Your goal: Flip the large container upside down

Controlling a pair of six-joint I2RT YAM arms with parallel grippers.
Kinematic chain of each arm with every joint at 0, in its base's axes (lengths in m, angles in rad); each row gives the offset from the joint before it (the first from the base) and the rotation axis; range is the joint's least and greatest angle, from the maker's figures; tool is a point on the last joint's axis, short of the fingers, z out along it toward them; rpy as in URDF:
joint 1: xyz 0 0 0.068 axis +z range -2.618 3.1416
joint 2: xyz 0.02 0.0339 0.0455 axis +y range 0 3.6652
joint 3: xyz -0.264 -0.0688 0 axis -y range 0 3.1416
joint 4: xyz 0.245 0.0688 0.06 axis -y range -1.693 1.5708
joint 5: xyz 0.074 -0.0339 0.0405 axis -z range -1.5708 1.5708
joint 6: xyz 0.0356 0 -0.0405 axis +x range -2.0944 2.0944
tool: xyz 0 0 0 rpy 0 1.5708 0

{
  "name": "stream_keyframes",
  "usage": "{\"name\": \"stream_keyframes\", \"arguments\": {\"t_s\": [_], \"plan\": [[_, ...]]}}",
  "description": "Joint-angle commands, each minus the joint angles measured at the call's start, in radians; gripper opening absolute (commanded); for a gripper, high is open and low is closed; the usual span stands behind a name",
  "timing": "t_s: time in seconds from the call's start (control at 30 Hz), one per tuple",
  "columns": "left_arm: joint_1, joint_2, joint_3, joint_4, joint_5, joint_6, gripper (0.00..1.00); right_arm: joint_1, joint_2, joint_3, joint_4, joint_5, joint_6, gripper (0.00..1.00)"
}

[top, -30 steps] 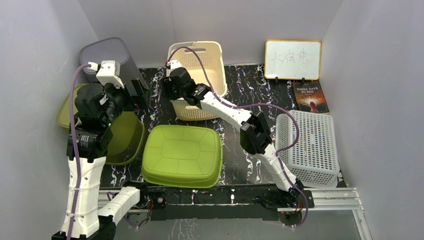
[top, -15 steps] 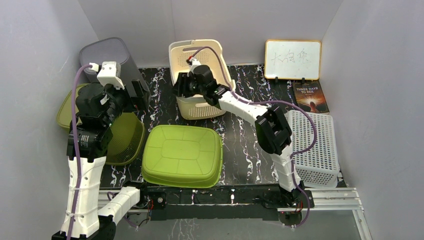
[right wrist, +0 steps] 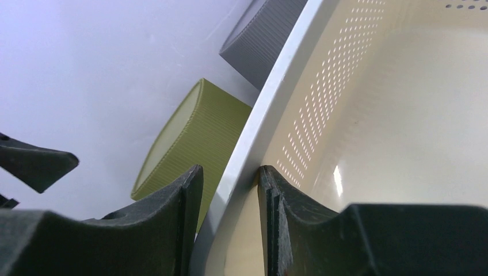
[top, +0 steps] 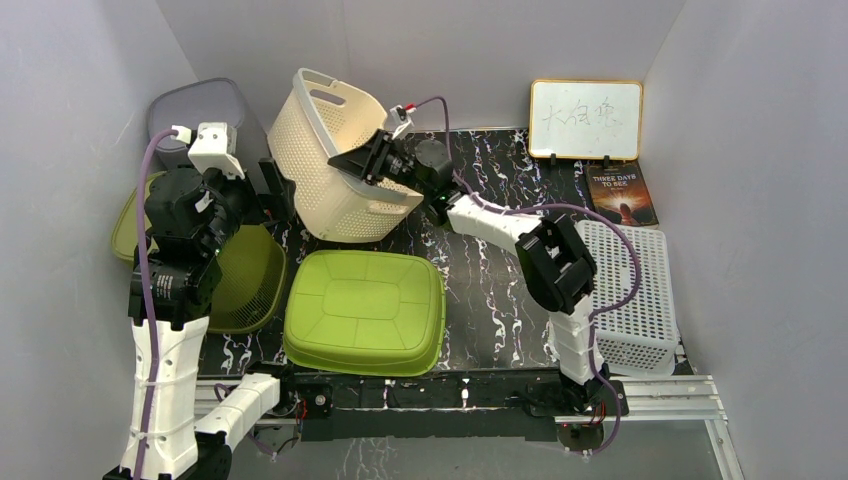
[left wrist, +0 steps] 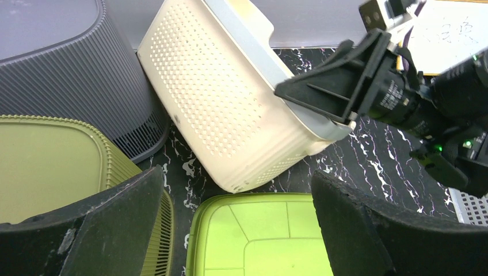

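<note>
With the large container crooked on its lower edge, my right gripper should lay it on its side and retake the container's rim (top: 325,139) before tipping it over.
The large container (top: 330,180) is a cream perforated basket, tipped steeply on a lower edge at the back of the table, its opening turned towards the right arm. My right gripper (top: 362,160) is shut on its rim; in the right wrist view the grey-white rim (right wrist: 247,149) runs between the fingers of that gripper (right wrist: 230,172), with the basket's inside (right wrist: 403,115) to the right. My left gripper (left wrist: 236,178) hangs open, holding nothing, just in front of the basket's wall (left wrist: 230,103). From there the right gripper (left wrist: 336,86) shows clamped on the rim.
A grey ribbed bin (top: 200,105) stands at the back left, close to the tipped basket. An overturned green tub (top: 365,310) lies in front, an olive basket (top: 245,280) to its left. A white crate (top: 625,290), a book (top: 620,195) and a whiteboard (top: 585,118) sit right.
The right gripper has lifted the cream basket by its rim and tipped it from upright onto its edge, swinging it left towards the grey bin. The left arm has barely moved.
</note>
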Motion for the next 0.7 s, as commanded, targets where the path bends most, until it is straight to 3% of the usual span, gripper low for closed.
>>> {"name": "stream_keyframes", "arguments": {"t_s": [0.0,0.4,0.67], "plan": [[-0.002,-0.014,0.029,-0.010,-0.012,0.013,0.98,-0.037,-0.125,-0.190,0.357,0.074,0.150,0.00],[-0.002,-0.018,-0.002,0.005,0.003,0.002,0.98,-0.140,-0.258,-0.514,0.333,0.142,0.124,0.00],[-0.002,-0.018,-0.021,0.016,0.008,-0.006,0.98,-0.183,-0.275,-0.587,0.342,0.082,0.144,0.19]]}}
